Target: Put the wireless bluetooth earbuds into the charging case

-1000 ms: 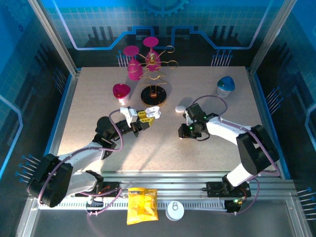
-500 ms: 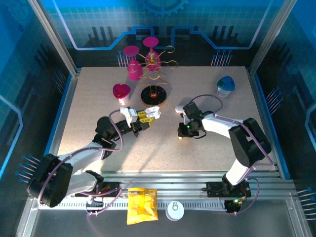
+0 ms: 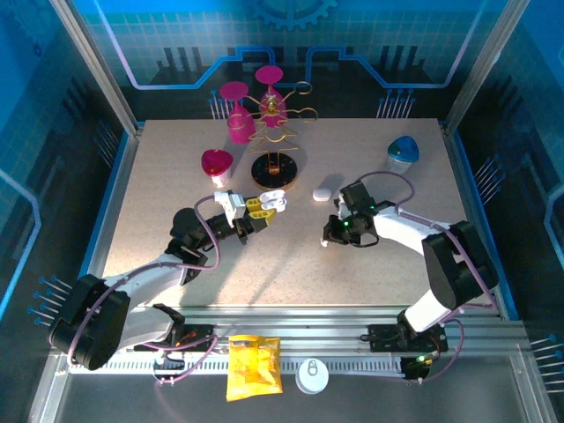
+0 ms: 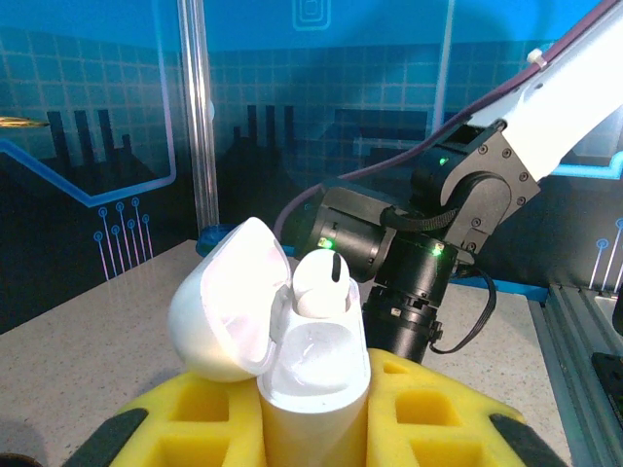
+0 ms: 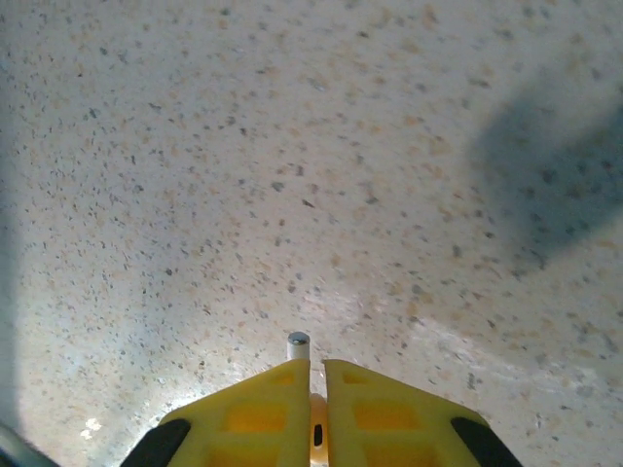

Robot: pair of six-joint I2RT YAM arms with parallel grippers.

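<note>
My right gripper should put the earbud down and take its round head [image 5: 318,429] before inserting it, because its fingers cover most of the earbud's stem.
My left gripper [image 3: 261,208] is shut on the white charging case [image 4: 313,381] and holds it upright above the table. Its lid [image 4: 229,304] hangs open to the left. One white earbud [image 4: 319,282] sits in the far socket, and the near socket is bare. My right gripper [image 3: 328,236] points down at the table right of the case, with its yellow fingers [image 5: 255,413] almost touching. A second earbud's white stem with a metal tip [image 5: 298,346] pokes out past the left fingertip; its body is hidden between the fingers.
A white pebble-like case [image 3: 324,193] lies just behind the right arm. A gold rack with pink glasses [image 3: 271,132] and a pink cup [image 3: 216,164] stand at the back. A blue-lidded container [image 3: 404,152] sits at back right. A yellow bag [image 3: 254,366] lies on the front rail.
The right gripper's jaws have stayed closed on the earbud. The right forearm swung slightly left, then back right. The left arm stayed still.
</note>
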